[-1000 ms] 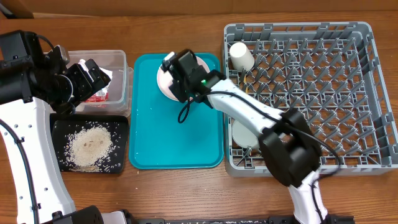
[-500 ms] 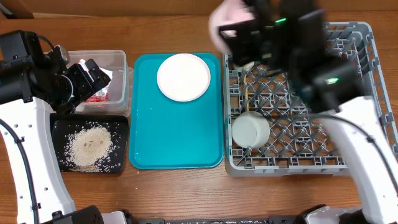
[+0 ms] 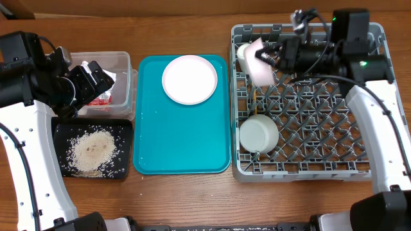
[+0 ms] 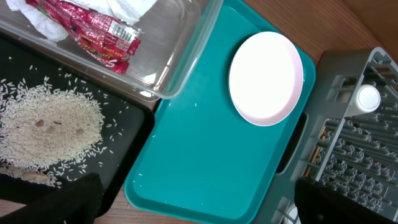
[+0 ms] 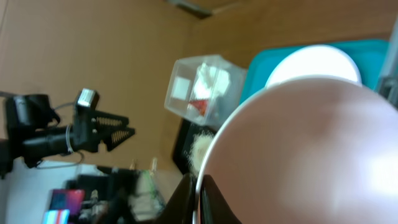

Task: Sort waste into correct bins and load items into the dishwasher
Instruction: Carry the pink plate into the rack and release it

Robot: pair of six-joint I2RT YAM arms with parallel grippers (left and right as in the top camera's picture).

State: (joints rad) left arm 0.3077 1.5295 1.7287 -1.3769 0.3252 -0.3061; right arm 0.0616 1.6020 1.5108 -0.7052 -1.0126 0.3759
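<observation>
Next, I let go of the pink bowl with my right gripper in the grey rack (image 3: 253,91), between the cream cup and the grey-green bowl.
My right gripper (image 3: 275,58) is shut on the rim of the pink bowl (image 3: 260,65) and holds it tilted above the back left of the grey rack (image 3: 359,168), next to the cream cup (image 3: 243,52). In the right wrist view the fingers (image 5: 211,198) pinch the bowl's rim (image 5: 298,155). The grey-green bowl (image 3: 259,133) sits in the rack's front left. The pale pink plate (image 3: 189,79) lies on the teal tray (image 3: 183,147). My left gripper (image 3: 95,80) hangs open and empty over the clear tub (image 3: 125,96), which holds the red wrapper (image 4: 99,34) and tissue (image 4: 127,7). Rice (image 3: 93,151) lies in the black tray (image 3: 123,128). Chopsticks (image 4: 322,140) lie in the rack.
The teal tray lies between the bins and the rack, with a few stray rice grains (image 4: 138,175) on it. The wooden table (image 3: 192,199) shows along the front. The rack's right half holds only upright pegs (image 3: 334,122).
My right arm has left the plate on the teal tray and swung right with the pink bowl, bringing it up over the rack's back left. The left arm has not moved.
</observation>
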